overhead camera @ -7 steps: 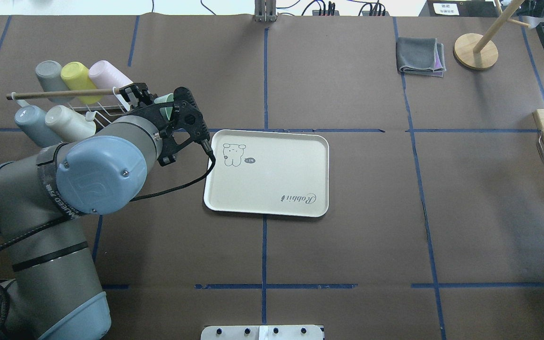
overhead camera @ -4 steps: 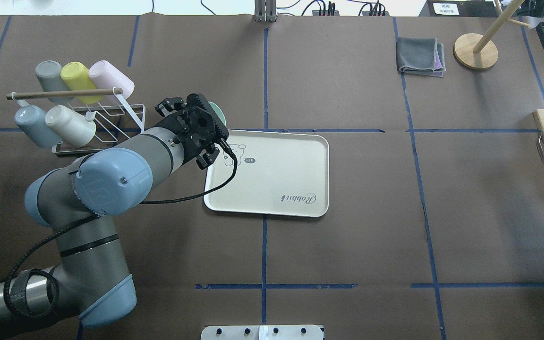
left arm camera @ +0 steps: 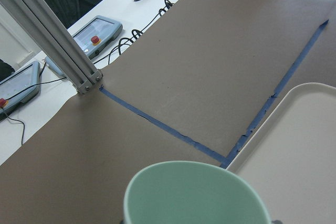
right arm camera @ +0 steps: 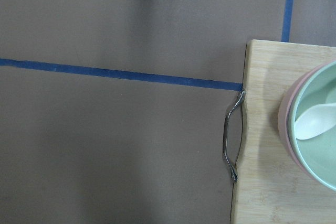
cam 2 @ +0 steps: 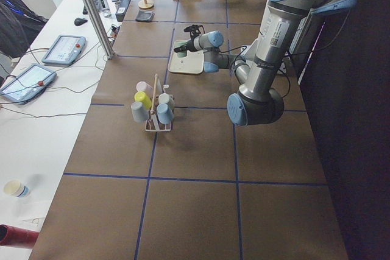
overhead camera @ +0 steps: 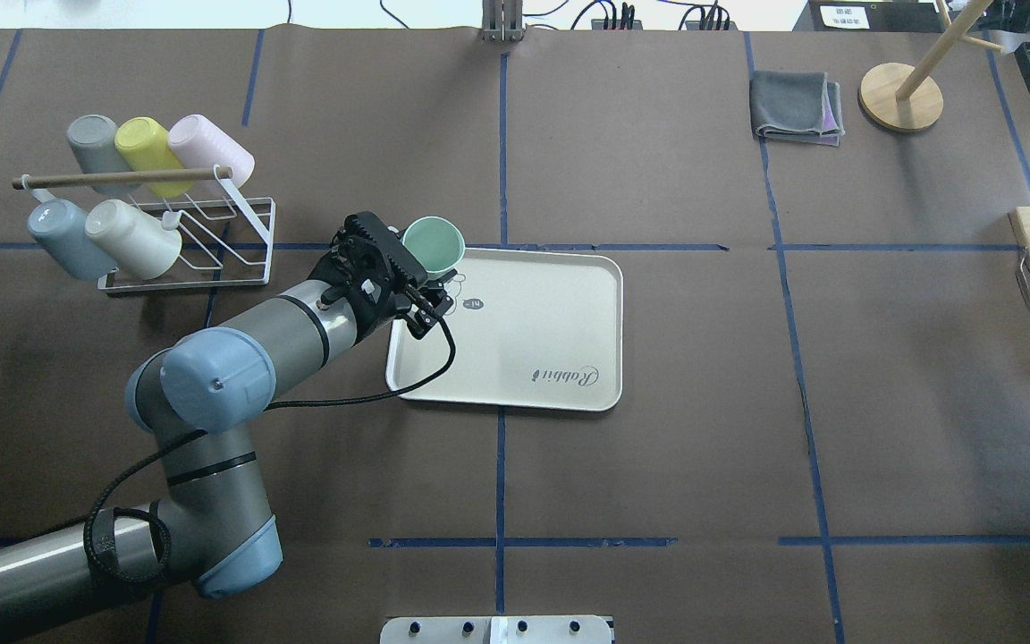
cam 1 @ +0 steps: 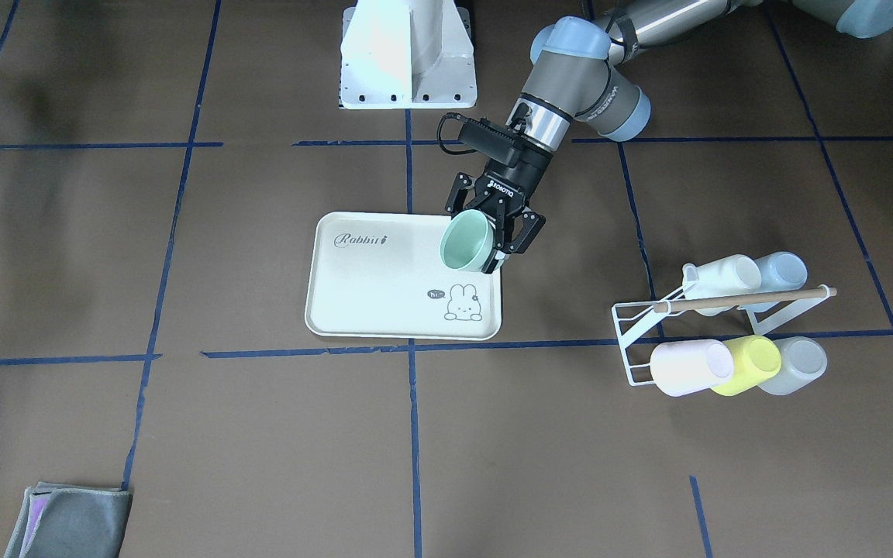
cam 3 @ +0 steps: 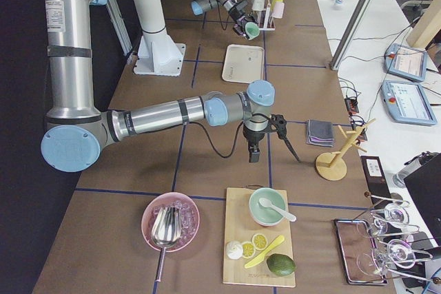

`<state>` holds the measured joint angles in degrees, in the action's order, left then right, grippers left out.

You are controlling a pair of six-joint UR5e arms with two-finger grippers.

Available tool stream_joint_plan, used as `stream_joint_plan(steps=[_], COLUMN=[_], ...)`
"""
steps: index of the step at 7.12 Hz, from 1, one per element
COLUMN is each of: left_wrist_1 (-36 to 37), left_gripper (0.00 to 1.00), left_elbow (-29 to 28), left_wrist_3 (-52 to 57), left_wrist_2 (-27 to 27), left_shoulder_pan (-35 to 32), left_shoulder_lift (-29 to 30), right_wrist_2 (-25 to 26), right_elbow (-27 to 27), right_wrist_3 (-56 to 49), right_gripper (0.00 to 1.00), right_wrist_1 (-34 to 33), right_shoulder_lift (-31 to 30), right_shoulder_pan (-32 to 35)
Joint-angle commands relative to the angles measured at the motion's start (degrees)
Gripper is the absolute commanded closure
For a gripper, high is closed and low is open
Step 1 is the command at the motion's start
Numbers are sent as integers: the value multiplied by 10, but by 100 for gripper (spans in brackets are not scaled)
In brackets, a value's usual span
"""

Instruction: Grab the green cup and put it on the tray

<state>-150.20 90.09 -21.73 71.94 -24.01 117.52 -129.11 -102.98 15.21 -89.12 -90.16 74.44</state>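
Observation:
My left gripper has the green cup. It will let go of it on the tray (cam 1: 412,280) between the Rabbit lettering and the bunny drawing.
The pale mint-green cup (overhead camera: 433,243) is held in my left gripper (overhead camera: 419,270), which is shut on it. The cup hangs tilted, its open mouth showing, just above the bunny-drawing corner of the cream tray (overhead camera: 524,349). In the front-facing view the cup (cam 1: 466,242) sits between the black fingers (cam 1: 525,231) over the tray's (cam 1: 384,294) right edge. The left wrist view shows the cup's rim (left arm camera: 197,195) and the tray's corner (left arm camera: 299,150). My right gripper (cam 3: 251,155) hovers by the cutting board; I cannot tell whether it is open or shut.
A white wire rack (overhead camera: 238,234) with several pastel cups lying on it stands left of the tray. A folded grey cloth (overhead camera: 797,105) and a wooden stand (overhead camera: 899,97) are at the far right. A wooden cutting board (right arm camera: 273,145) holds a bowl with a spoon.
My left arm has swung from the rack to the right, toward the tray, with the green cup in its gripper. The cup's mouth now faces upward.

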Motion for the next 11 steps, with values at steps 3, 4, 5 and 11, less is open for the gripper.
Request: stream_joint_plan(steps=[3, 4, 5, 11], left_wrist_1=[-129, -162, -197, -222], left_gripper=[54, 54, 54, 54], left_elbow=[-81, -112, -151, -234], left_wrist_3=[-83, -85, -86, -115], left_wrist_2=[-24, -64, -73, -103], left_shoulder_pan=[29, 49, 54, 57], left_shoulder_lift=[21, 39, 55, 115], right_wrist_2=[0, 0, 0, -1], right_elbow=[4, 5, 6, 13], right_wrist_3=[0, 0, 0, -1], right_gripper=[0, 0, 0, 0], right_wrist_1=[0, 0, 0, 0], right_shoulder_lift=[0, 1, 1, 1], right_shoulder_pan=[0, 0, 1, 2])
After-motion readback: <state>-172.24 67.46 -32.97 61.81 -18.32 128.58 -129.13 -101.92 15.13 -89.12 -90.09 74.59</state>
